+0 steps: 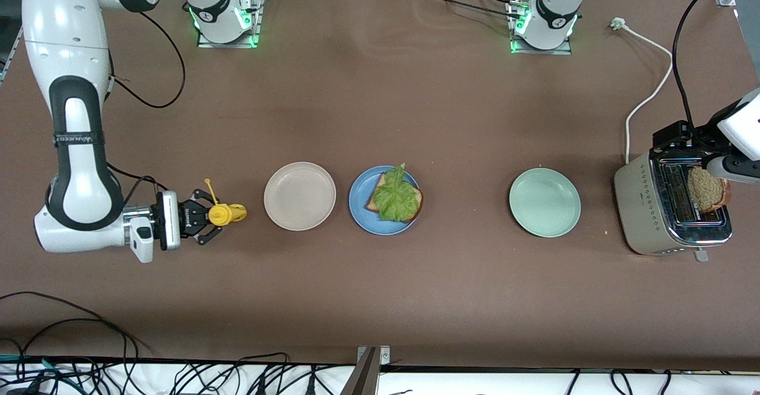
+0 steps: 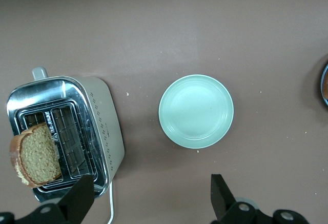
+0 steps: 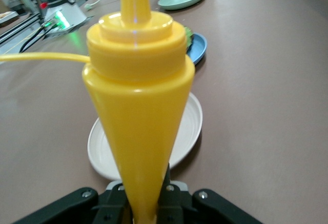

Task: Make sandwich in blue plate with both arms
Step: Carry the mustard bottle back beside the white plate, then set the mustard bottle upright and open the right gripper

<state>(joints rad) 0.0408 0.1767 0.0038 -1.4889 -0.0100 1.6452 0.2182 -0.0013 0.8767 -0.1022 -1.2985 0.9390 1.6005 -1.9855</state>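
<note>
The robot's right gripper will stand the yellow squeeze bottle on the table [image 1: 240,221] next to the beige-white plate, away from the blue plate.
The blue plate [image 1: 356,202] sits mid-table and carries one brown bread slice [image 1: 417,200] with a green lettuce leaf [image 1: 395,198] on top. A second bread slice [image 1: 706,190] [image 2: 37,153] stands up out of the toaster [image 1: 647,211] [image 2: 105,131] at the left arm's end. My left gripper [image 1: 689,136] [image 2: 151,198] hangs open over the toaster's edge and holds nothing. My right gripper [image 1: 205,215] [image 3: 148,198] is shut on a yellow squeeze bottle [image 1: 227,212] [image 3: 138,106], low over the table beside the beige plate, nozzle pointing up.
A beige-white plate [image 1: 300,196] [image 3: 189,126] lies between the bottle and the blue plate. A mint-green plate [image 1: 544,202] [image 2: 196,111] lies between the blue plate and the toaster. The toaster's white cord [image 1: 647,95] runs toward the left arm's base.
</note>
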